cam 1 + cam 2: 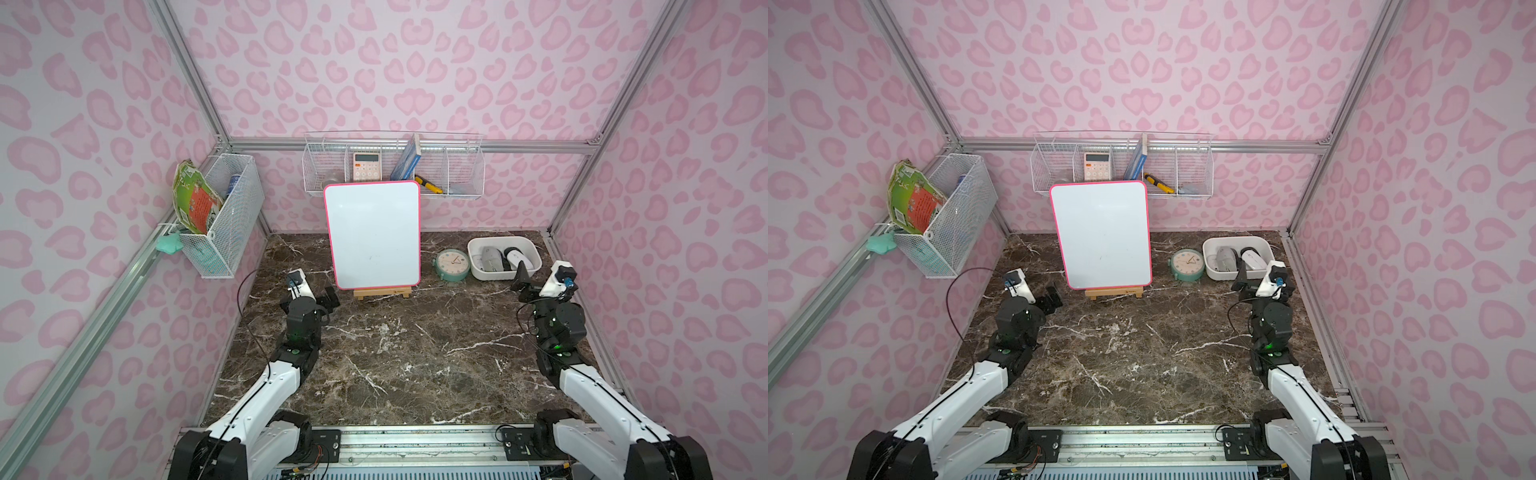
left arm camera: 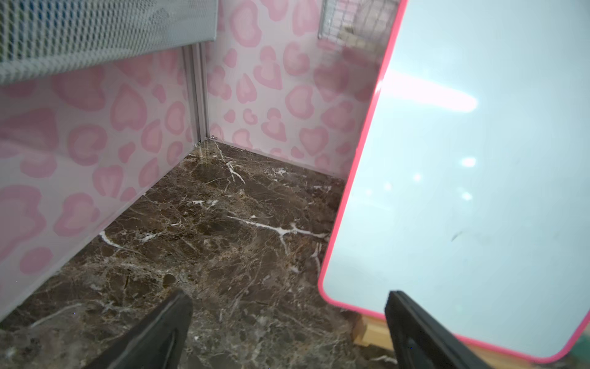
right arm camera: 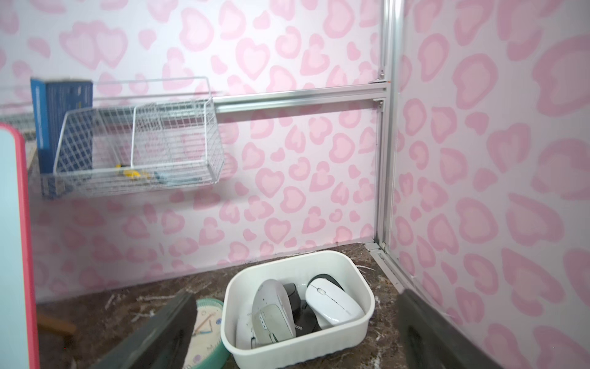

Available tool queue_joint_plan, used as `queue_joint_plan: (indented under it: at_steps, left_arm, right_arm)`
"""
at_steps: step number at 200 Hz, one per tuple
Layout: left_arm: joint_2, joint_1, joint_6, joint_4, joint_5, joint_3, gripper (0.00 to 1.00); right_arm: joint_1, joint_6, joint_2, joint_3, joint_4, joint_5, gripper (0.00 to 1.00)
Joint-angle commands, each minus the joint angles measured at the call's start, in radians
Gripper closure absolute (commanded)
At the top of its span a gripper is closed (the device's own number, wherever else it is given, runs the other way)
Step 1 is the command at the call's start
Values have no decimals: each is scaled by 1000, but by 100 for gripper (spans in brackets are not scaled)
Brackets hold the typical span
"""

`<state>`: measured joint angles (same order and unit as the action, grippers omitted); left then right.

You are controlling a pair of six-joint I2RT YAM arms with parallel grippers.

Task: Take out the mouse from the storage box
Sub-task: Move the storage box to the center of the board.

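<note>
Next, I close my right gripper on the near long rim (image 1: 497, 272) (image 3: 305, 343) of the white storage box, around the middle, to pull the box closer.
The white storage box (image 1: 494, 275) (image 1: 1221, 274) (image 3: 297, 348) stands on the marble table at the back right. Inside lie a white mouse (image 3: 333, 306) (image 1: 517, 257), a grey mouse (image 3: 271, 313) (image 1: 490, 257) and a black mouse (image 3: 300, 319) partly under them. My right gripper (image 1: 521, 284) (image 1: 1241, 282) (image 3: 297, 298) hovers just in front of the box, open and holding nothing, its jaws standing narrower than the box. My left gripper (image 1: 330, 301) (image 1: 1052, 297) (image 2: 289, 297) is open and empty, low by the whiteboard's left bottom corner.
A pink-framed whiteboard (image 1: 374, 235) stands on a wooden easel (image 1: 382, 293) at the back middle. A green clock (image 1: 453, 265) lies just left of the box. Wire baskets (image 1: 392, 166) (image 1: 224, 212) hang on the back and left walls. The right wall runs close beside the box.
</note>
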<state>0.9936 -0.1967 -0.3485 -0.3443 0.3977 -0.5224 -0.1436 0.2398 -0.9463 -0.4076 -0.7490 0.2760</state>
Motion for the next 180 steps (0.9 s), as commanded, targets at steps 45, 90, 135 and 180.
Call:
queue_joint_plan:
  at_steps: [45,90,135,180]
  left_arm:
    - [15,18,-498,687,-33,-206,1]
    - [-62,35,-413,658,-174,-151,1]
    - [-183,33,-361,614,-213,-56,1]
    - [-197,32,-347,602,-216,-23,1]
  right_arm:
    - [207,406,-193,-258,557,-151,0]
    - [211,469,-445,-412,607,-206,1]
    - [220,540,-722,-633,714,-307,9]
    - [216,593,-873,-739,726,-358,21]
